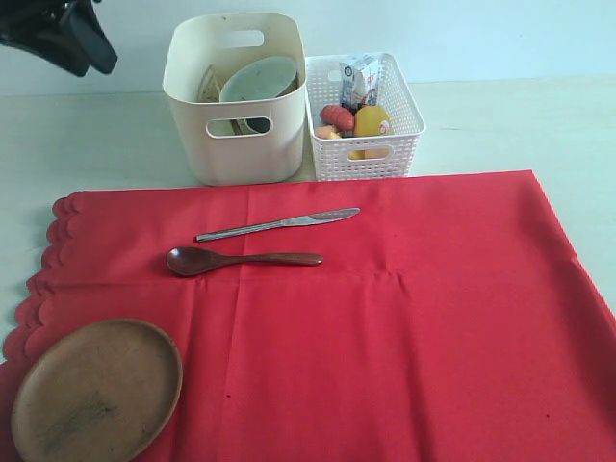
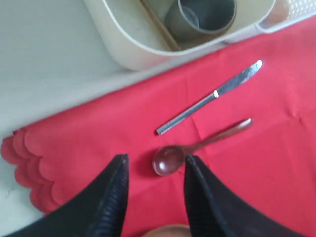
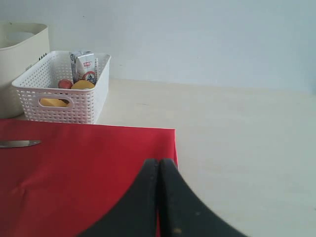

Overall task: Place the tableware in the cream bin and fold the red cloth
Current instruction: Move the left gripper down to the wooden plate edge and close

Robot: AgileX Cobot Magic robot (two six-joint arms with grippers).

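Next, my left gripper goes to the brown wooden plate and closes on the plate's rim (image 1: 28, 373) beside the red cloth's wavy edge.
The red cloth (image 1: 385, 318) lies spread flat on the table. On it rest a steel knife (image 1: 277, 224), a dark spoon (image 1: 241, 260) and a brown wooden plate (image 1: 96, 390). The cream bin (image 1: 236, 144) behind the cloth holds the pale green bowl (image 1: 260, 79); the left wrist view shows the steel cup (image 2: 202, 17) and a flat wooden utensil (image 2: 159, 24) inside it. My left gripper (image 2: 155, 160) hovers open above the cloth, the spoon's bowl (image 2: 167, 160) between its fingertips' line of sight. My right gripper (image 3: 158, 163) is shut and empty over the cloth's right edge (image 3: 173, 143).
A white lattice basket (image 1: 364, 154) with toy food and a milk carton (image 1: 362, 79) stands right of the cream bin. Bare pale table (image 3: 247, 148) lies beyond the cloth's right edge. The left arm (image 1: 58, 34) shows dark at the exterior view's top left.
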